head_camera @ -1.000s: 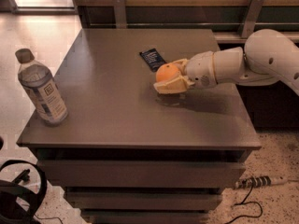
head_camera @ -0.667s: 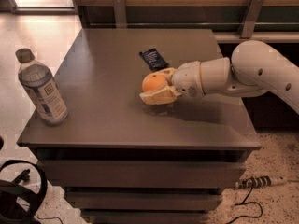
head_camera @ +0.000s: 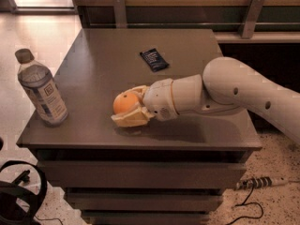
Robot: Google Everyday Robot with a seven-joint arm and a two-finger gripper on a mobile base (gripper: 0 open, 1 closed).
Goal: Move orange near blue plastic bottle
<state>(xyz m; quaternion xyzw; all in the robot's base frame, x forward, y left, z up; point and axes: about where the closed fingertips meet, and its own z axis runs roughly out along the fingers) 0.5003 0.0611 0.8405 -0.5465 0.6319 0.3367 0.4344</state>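
Observation:
Next, I release the orange on the bare grey tabletop [head_camera: 91,112], next to the blue plastic bottle.
The orange [head_camera: 124,102] is held between the cream fingers of my gripper [head_camera: 128,108], just above the front middle of the grey table [head_camera: 103,64]. The blue plastic bottle [head_camera: 41,89], clear with a grey cap and a pale label, stands upright at the table's front left corner. The gripper and orange are to the right of the bottle, with a gap of bare tabletop between them. My white arm [head_camera: 234,95] reaches in from the right.
A flat dark-blue snack packet [head_camera: 153,59] lies on the table behind the gripper. A wooden wall with metal brackets runs along the back. Black cables and a wheel [head_camera: 18,196] lie on the floor at the front left, a power strip [head_camera: 260,182] at the right.
My gripper has carried the orange leftward and toward the table's front edge, away from the snack packet and closer to the bottle. The bottle has not moved.

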